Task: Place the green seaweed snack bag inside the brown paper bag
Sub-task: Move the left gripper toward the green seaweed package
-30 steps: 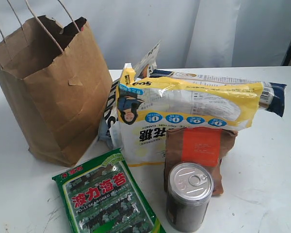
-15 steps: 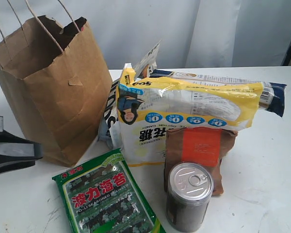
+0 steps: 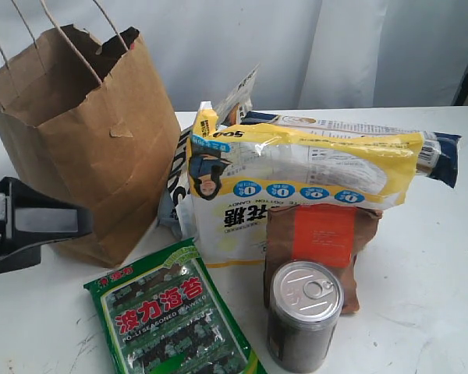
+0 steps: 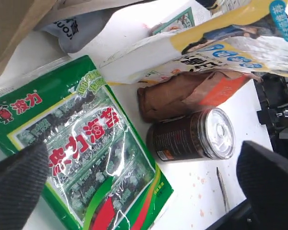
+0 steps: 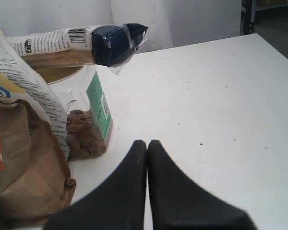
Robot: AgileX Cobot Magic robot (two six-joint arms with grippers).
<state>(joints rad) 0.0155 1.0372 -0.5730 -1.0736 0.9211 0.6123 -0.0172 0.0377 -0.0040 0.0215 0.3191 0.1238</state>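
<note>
My left gripper is about to close on the green seaweed snack bag's long edge (image 3: 104, 326) (image 4: 48, 189), beside the red lettering, on the side away from the dark can.
The green seaweed snack bag (image 3: 171, 315) lies flat on the white table at the front, just below the base of the brown paper bag (image 3: 86, 148). The paper bag stands upright at the left with its torn mouth open. My left gripper (image 3: 70, 222) reaches in from the left edge, in front of the paper bag's lower corner and above the snack bag's left end. In the left wrist view it (image 4: 141, 160) stands wide open, with the seaweed bag (image 4: 81, 143) lying below and between its fingers (image 4: 19, 177), untouched. My right gripper (image 5: 147, 143) is shut on nothing over bare table.
A large yellow-and-white candy bag (image 3: 296, 187) leans on a small brown pouch with an orange label (image 3: 321, 238). A dark can (image 3: 304, 315) stands just right of the seaweed bag. A blue-ended packet (image 3: 444, 160) and a tub of nuts (image 5: 89, 129) sit behind.
My left gripper has come into the exterior view from the left edge and moved right, up to the paper bag's lower corner. Nothing on the table has shifted.
</note>
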